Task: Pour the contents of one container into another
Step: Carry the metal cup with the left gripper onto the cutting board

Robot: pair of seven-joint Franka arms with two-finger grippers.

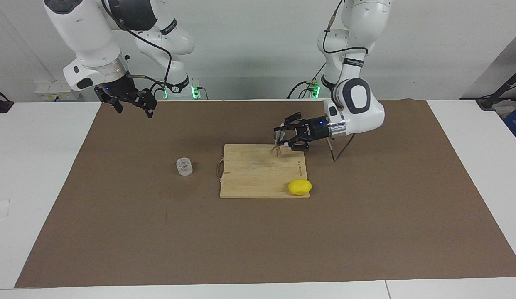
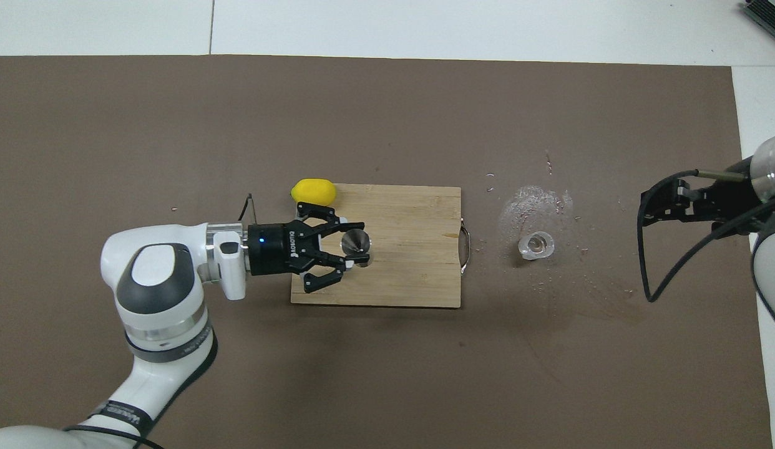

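Note:
My left gripper will release the hourglass cup, now held in the air above the board, on the cutting board [image 2: 400, 249], setting it just past the middle of the cutting board, toward the board's handle.
The grey metal hourglass cup [image 1: 277, 144] is held in the air above the wooden cutting board [image 1: 258, 178], in my left gripper. My left gripper [image 1: 284, 136] reaches in level from the left arm's end, and its fingers sit against both sides of the cup's upper cone; in the overhead view the gripper [image 2: 356, 243] flanks the cup [image 2: 355, 241]. The clear glass cup [image 1: 184, 166] stands upright on the brown mat beside the board, toward the right arm's end, also in the overhead view [image 2: 536, 245]. My right gripper [image 1: 132, 106] hangs open and empty over the mat's edge near its own base.
A yellow lemon [image 1: 300, 187] lies at the board's corner farthest from the robots, toward the left arm's end. Spilled droplets [image 2: 537, 199] wet the mat around the glass. The board has a metal handle [image 2: 465, 248] on the side facing the glass.

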